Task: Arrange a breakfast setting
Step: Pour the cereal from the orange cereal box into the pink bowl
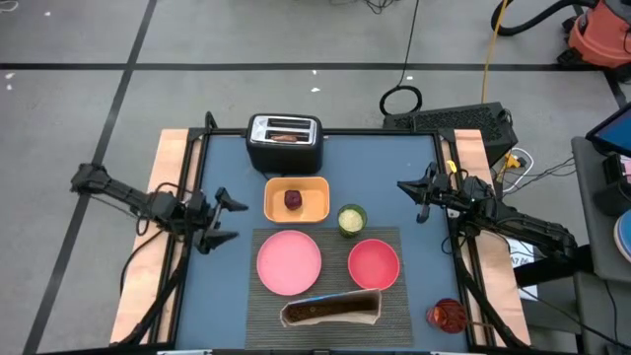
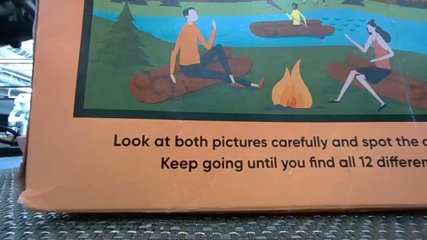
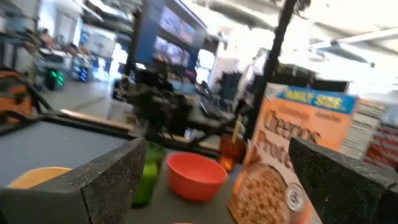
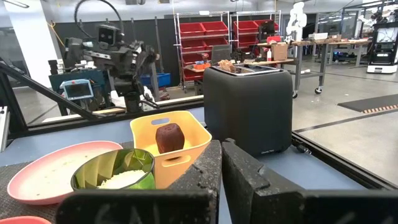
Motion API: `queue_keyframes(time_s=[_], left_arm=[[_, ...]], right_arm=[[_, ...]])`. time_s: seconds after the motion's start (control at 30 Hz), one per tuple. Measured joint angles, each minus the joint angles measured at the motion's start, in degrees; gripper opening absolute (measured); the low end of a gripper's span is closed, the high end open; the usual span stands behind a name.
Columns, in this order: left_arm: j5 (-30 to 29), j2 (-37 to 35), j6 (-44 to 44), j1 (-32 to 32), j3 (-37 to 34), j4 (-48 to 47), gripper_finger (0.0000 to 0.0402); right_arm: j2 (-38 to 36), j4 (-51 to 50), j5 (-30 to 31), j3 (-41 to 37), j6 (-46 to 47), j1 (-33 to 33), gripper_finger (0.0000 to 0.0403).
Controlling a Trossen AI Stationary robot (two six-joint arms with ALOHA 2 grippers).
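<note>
I should next move my left gripper to the orange-red cereal box and close it on the box's narrow white side (image 1: 284, 316) (image 3: 365, 132), the one that faces this gripper.
A dark grey ribbed placemat (image 1: 333, 240) lies at the table's near middle. On it rest a round pink plate (image 1: 289, 261) and a pink bowl (image 1: 374, 263). An orange-red cereal box (image 1: 330, 309) stands on the placemat's near edge and fills the low view (image 2: 220, 153). A brown toast slice (image 1: 287, 137) sticks up from the black toaster (image 1: 284, 144) at the far side. A small dark-red fruit (image 4: 169, 137) sits in a yellow tub (image 1: 296, 199). My left gripper (image 1: 232, 220) hovers open, left of the plate. My right gripper (image 1: 402, 185) is shut at the right, clear of everything.
A green bowl (image 1: 351, 219) of pale food stands between the tub and the pink bowl. An amber-red cup (image 1: 446, 316) stands at the near right, off the placemat. Bare blue table lies left of the plate and right of the toaster.
</note>
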Motion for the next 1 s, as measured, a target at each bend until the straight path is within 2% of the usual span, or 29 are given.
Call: queue_keyframes(time_s=[0.37, 0.5, 0.7, 1.0], left_arm=[[-4.5, 25.9, 2.3, -10.0, 16.2, -2.7, 0.0399], [-8.3, 33.0, -1.4, -13.7, 21.6, -7.0, 0.0399], [-12.1, 42.6, -8.5, -19.2, 27.3, -8.1, 0.0399], [-17.5, 54.8, -19.5, -25.6, 31.6, -8.5, 0.0399]], right_arm=[[0.0, 0.0, 0.0, 0.0, 0.0, 0.0, 0.0009], [0.0, 0.0, 0.0, 0.0, 0.0, 0.0, 0.0009], [0.0, 0.0, 0.0, 0.0, 0.0, 0.0, 0.0009], [0.0, 0.0, 0.0, 0.0, 0.0, 0.0, 0.0009]])
